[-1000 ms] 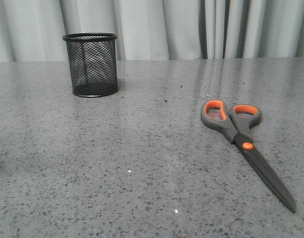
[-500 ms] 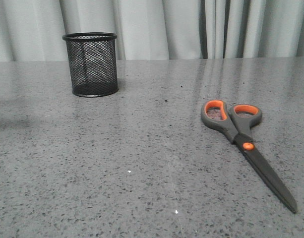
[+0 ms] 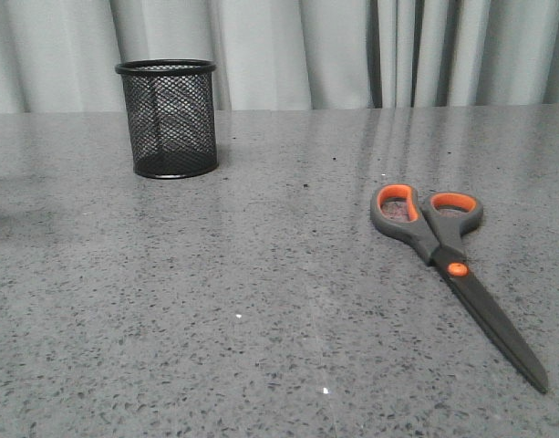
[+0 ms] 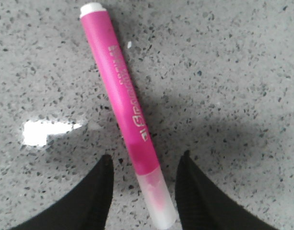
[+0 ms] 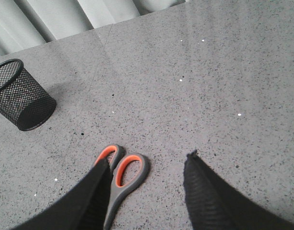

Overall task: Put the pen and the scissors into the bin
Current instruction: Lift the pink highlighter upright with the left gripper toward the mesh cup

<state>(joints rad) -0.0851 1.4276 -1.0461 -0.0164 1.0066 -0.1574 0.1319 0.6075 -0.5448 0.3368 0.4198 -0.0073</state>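
Next, my right gripper grips the scissors at the base of their grey handles (image 3: 444,245) (image 5: 114,197), where these handles join beside the scissors' orange screw.
A pink pen (image 4: 123,105) with a white end cap lies flat on the grey speckled table; it shows only in the left wrist view. My left gripper (image 4: 146,160) is open, its two black fingers on either side of the pen's translucent end, not touching it. The scissors (image 3: 448,265) lie flat at the right, orange-lined handles toward the curtain, blades pointing toward the table's front edge. In the right wrist view my right gripper (image 5: 149,160) hangs open above the scissors' handles (image 5: 123,175). The black mesh bin (image 3: 167,119) stands upright at the far left, also as the bin (image 5: 19,96).
Pale curtains (image 3: 352,50) close off the far edge of the table. Neither arm shows in the front view. Bare grey table (image 3: 261,274) lies between the bin and the scissors.
A faint shadow at the table's left edge has shifted upward. The bin stays put; the scissors appear to have shifted a few pixels right.
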